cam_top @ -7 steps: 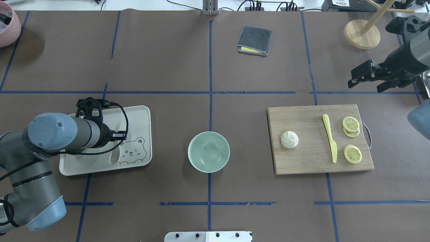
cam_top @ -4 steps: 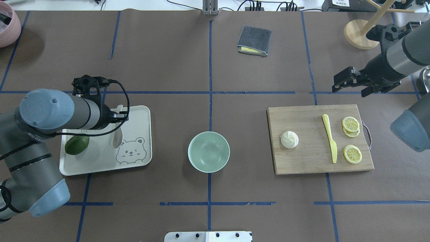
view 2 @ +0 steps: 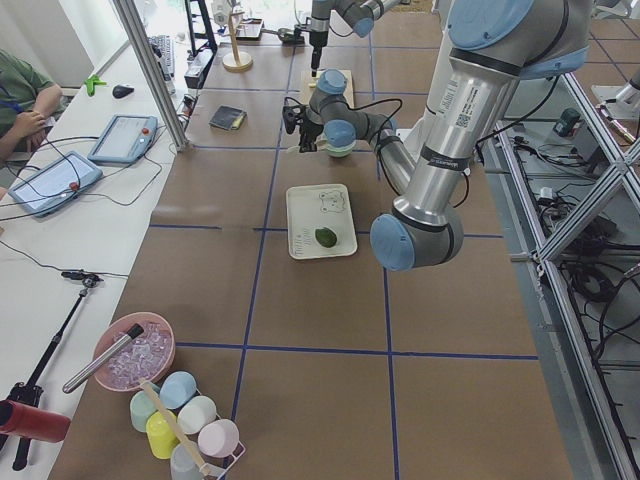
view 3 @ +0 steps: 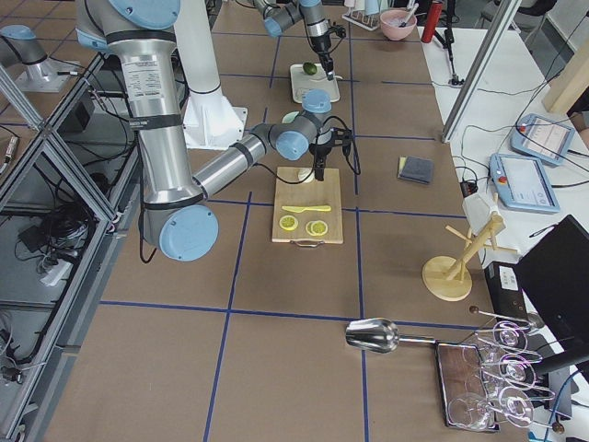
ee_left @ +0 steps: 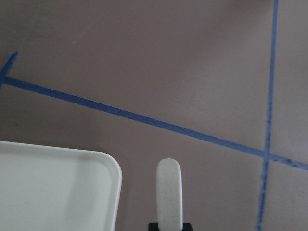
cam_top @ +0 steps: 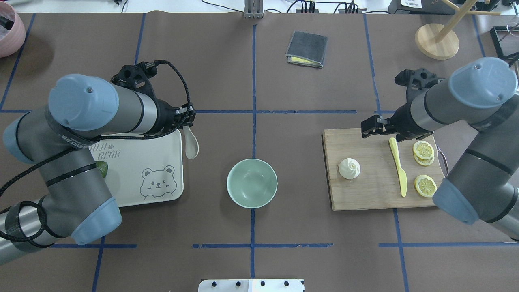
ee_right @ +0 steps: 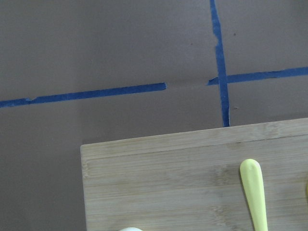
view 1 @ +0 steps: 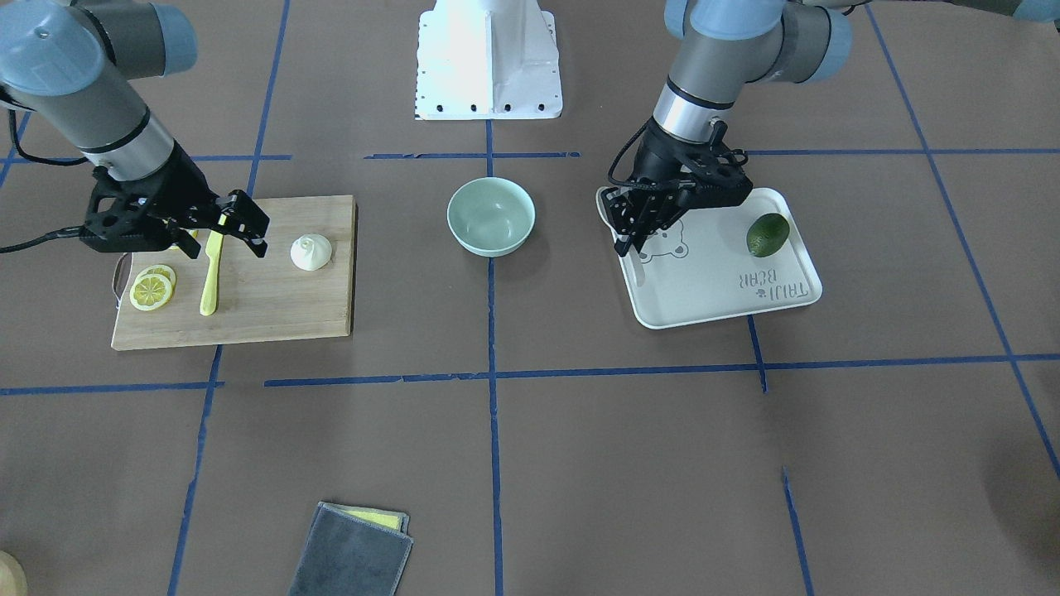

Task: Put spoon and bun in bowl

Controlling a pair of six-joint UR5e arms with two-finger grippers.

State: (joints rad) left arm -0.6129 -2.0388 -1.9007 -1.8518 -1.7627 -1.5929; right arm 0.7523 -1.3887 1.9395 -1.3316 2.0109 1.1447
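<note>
My left gripper is going to release the pale spoon, now just off the tray's corner, in the mint-green bowl (view 1: 503, 237), with the spoon's handle leaning over the bowl's far rim.
My left gripper (cam_top: 187, 121) is shut on the handle of the pale spoon (cam_top: 191, 144). It holds the spoon in the air just off the tray's far right corner, scoop hanging down. In the left wrist view the spoon (ee_left: 169, 195) sticks out from the jaws. The mint-green bowl (cam_top: 251, 183) stands empty at the table's middle, to the right of the spoon. The white bun (cam_top: 349, 168) sits on the left part of the wooden cutting board (cam_top: 373, 194). My right gripper (cam_top: 371, 129) is open and empty over the far part of the board, by the yellow knife's handle.
A white bear tray (cam_top: 142, 182) holds an avocado (view 1: 768, 234). A yellow knife (cam_top: 399, 168) and lemon slices (cam_top: 425, 185) lie on the board. A grey cloth (cam_top: 307, 48), a wooden stand (cam_top: 436, 40) and a pink bowl (cam_top: 8, 28) stand at the far edge.
My left gripper has lifted the spoon off the tray and carried it right, past the tray's edge. My right gripper has moved left to about the middle of the board's far edge.
</note>
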